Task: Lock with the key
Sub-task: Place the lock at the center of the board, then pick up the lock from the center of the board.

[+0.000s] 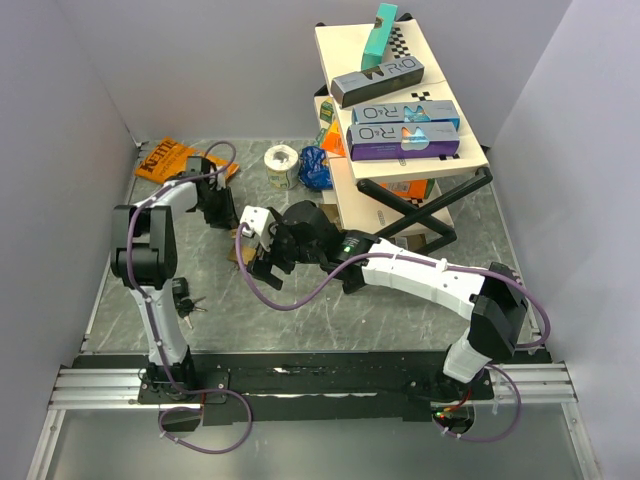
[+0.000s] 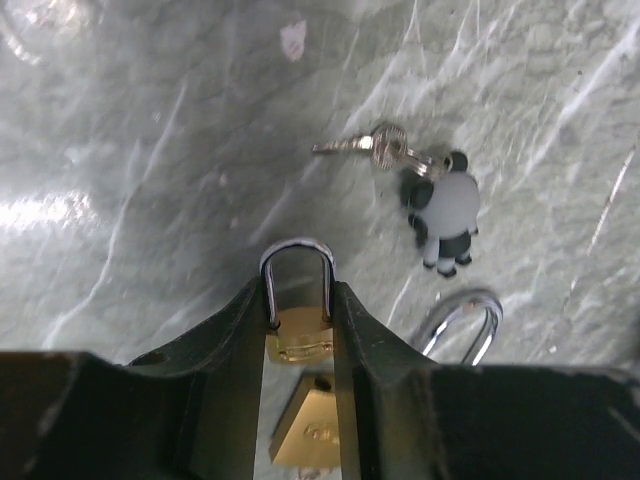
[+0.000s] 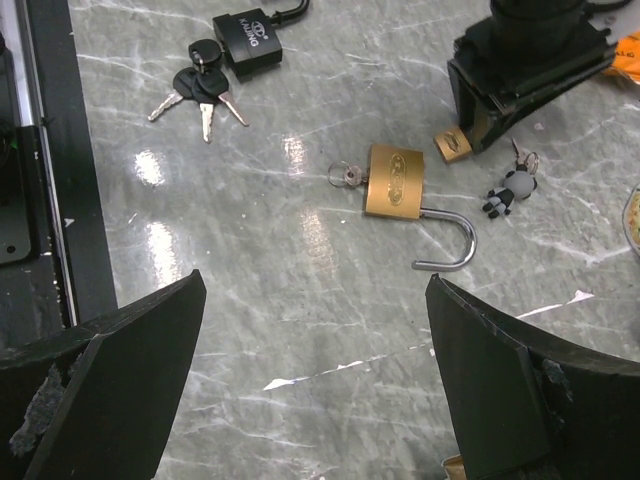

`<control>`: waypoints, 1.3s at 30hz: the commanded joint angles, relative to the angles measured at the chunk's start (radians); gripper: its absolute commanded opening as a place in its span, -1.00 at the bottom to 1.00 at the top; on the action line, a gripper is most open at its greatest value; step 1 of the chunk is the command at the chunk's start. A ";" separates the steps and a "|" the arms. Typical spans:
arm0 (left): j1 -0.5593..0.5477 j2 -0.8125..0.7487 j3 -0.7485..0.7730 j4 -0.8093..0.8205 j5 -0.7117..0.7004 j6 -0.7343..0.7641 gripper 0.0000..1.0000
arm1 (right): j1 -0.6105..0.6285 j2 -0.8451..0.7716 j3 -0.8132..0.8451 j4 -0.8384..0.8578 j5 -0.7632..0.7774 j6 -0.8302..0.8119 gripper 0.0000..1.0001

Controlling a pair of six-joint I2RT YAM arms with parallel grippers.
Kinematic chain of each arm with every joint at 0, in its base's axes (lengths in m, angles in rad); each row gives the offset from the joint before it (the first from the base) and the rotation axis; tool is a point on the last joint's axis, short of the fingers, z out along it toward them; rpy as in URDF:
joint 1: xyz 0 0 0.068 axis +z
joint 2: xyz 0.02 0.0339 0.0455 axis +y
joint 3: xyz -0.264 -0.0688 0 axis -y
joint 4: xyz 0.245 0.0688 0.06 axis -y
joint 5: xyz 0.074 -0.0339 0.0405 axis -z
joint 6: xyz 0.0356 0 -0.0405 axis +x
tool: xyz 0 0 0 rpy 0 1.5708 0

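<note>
The larger brass padlock's body [image 1: 243, 255] [image 3: 395, 183] is the next place for my right gripper. It should move there and close, leaving the padlock's open shackle pointing out past the fingers.
My left gripper [image 2: 298, 290] is shut on a small brass padlock [image 2: 297, 335], gripping its body with the closed shackle pointing out past the fingertips. It also shows in the right wrist view [image 3: 452, 145]. A larger brass padlock [image 3: 394, 181] lies flat on the table with its shackle [image 3: 452, 243] swung open and a key [image 3: 346, 176] at its base. A key on a panda charm [image 2: 443, 207] lies just beyond the left gripper. My right gripper [image 3: 315, 285] is open and empty, hovering above the table short of the large padlock.
A black padlock [image 3: 250, 40] and a bunch of black-headed keys [image 3: 198, 88] lie near the table's front left [image 1: 183, 298]. Stacked boxes on a cream-shelved rack with black legs, a tape roll [image 1: 281, 165] and an orange packet [image 1: 172, 158] stand at the back.
</note>
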 commanded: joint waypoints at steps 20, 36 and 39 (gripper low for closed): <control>-0.020 -0.354 -0.099 -0.013 0.025 0.075 0.93 | -0.005 -0.071 0.005 0.066 0.020 0.016 0.99; -0.060 -0.834 -0.544 0.190 0.033 0.078 0.93 | 0.001 -0.160 -0.073 0.164 0.006 0.031 0.99; -0.101 -0.739 -0.514 0.142 -0.039 0.104 0.93 | -0.001 -0.165 -0.085 0.161 -0.008 0.024 0.99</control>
